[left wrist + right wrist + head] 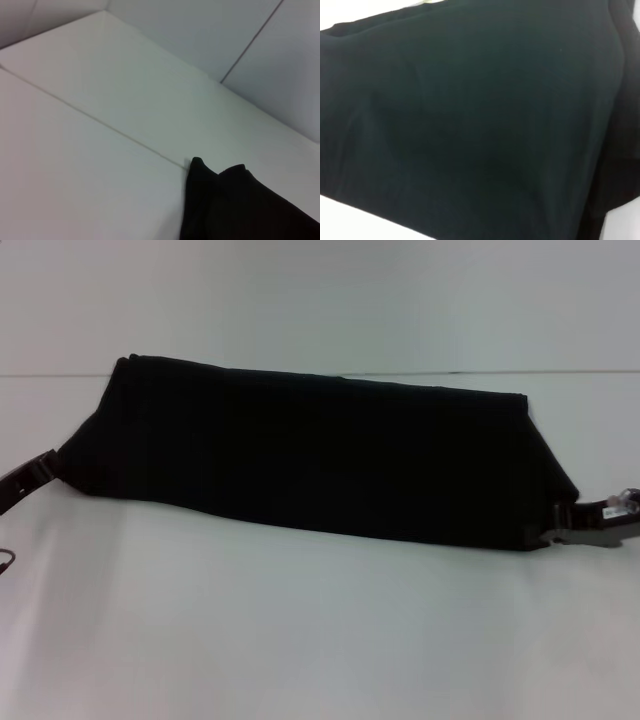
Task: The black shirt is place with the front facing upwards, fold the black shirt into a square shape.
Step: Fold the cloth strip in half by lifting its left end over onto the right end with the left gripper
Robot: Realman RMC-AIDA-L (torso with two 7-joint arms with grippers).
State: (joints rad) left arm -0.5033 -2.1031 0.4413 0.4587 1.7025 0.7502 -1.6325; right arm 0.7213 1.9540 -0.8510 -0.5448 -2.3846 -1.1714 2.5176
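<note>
I need to let go of the black shirt's corner with my left gripper on the bare white table (70, 592) in front of the folded band.
The black shirt (310, 455) lies across the white table as a long folded band, plain black side up, with no lettering showing. Its near edge runs taut between my two grippers. At the band's left end, my left gripper (45, 468) is shut on the cloth. My right gripper (556, 526) is shut on the near right corner. In the left wrist view only a pointed corner of the shirt (235, 205) shows on the table. Black cloth (470, 125) fills almost all of the right wrist view.
The white table (300, 630) runs wide in front of the shirt. A seam line (580, 372) crosses the surface behind it, and pale panels (200, 30) rise beyond the table's far edge.
</note>
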